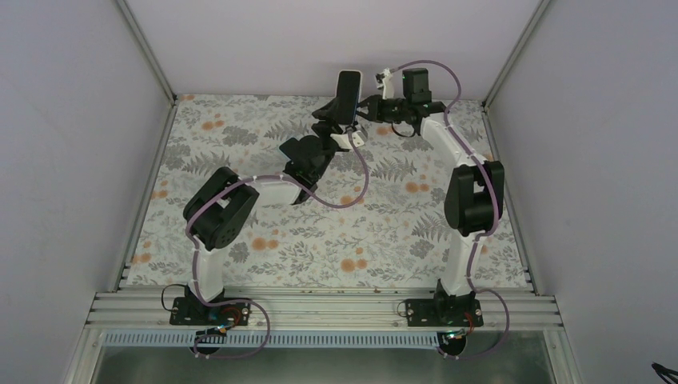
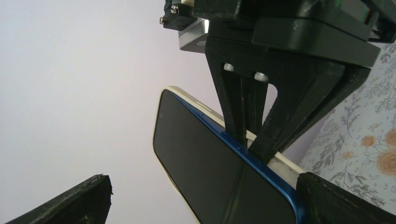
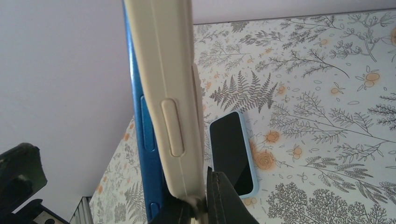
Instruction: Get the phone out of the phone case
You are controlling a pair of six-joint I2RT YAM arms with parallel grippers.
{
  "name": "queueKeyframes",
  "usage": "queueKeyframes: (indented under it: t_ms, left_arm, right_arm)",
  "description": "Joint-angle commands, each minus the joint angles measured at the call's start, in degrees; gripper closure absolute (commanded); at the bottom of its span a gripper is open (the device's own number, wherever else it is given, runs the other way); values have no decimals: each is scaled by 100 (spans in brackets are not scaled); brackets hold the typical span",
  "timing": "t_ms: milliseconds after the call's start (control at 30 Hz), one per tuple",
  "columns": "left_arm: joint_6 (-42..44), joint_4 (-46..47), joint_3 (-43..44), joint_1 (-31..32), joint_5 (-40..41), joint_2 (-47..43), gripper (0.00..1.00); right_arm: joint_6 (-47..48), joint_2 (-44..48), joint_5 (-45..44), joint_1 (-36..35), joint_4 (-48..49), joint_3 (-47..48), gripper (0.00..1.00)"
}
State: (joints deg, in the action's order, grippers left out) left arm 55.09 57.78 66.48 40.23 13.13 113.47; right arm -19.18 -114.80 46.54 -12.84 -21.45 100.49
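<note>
I will use my right gripper to set the cream case free on the floral cover (image 1: 389, 196), in between the orange flowers beside the fern print.
A blue phone (image 1: 348, 90) with a dark screen (image 2: 210, 158) is held upright in the air near the back wall, in a cream case (image 3: 170, 93). Its blue side (image 3: 142, 140) shows beside the case wall. My right gripper (image 3: 205, 205) is shut on the rim of the cream case; it also shows in the top view (image 1: 366, 108), and its fingers (image 2: 243, 116) pinch the edge. My left gripper (image 2: 205, 186) sits beside the phone (image 1: 334, 120), jaws wide. One finger (image 2: 336, 200) touches the phone's edge, the other (image 2: 93, 198) stands apart.
A second phone in a light blue case (image 3: 232, 151) lies screen up on the floral table cover (image 1: 384, 232) under the held phone. White walls close the back and both sides. An aluminium rail (image 1: 320, 308) runs along the near edge.
</note>
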Motion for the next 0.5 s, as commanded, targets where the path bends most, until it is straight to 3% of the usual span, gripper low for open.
queueKeyframes:
  t_ms: [0,267,400,467]
  left_arm:
    - [107,268,366,-81,329,158,4]
    - [671,1166,689,-254,853,621,25]
    - [933,1509,700,-356,695,787,29]
    - [1129,1802,678,-353,563,897,36]
  right_arm:
    - [5,393,202,-72,271,-60,96]
    - [48,664,156,-102,257,-441,96]
    - [144,796,287,-117,163,-508,97]
    - [228,837,340,-165,89,-539,96]
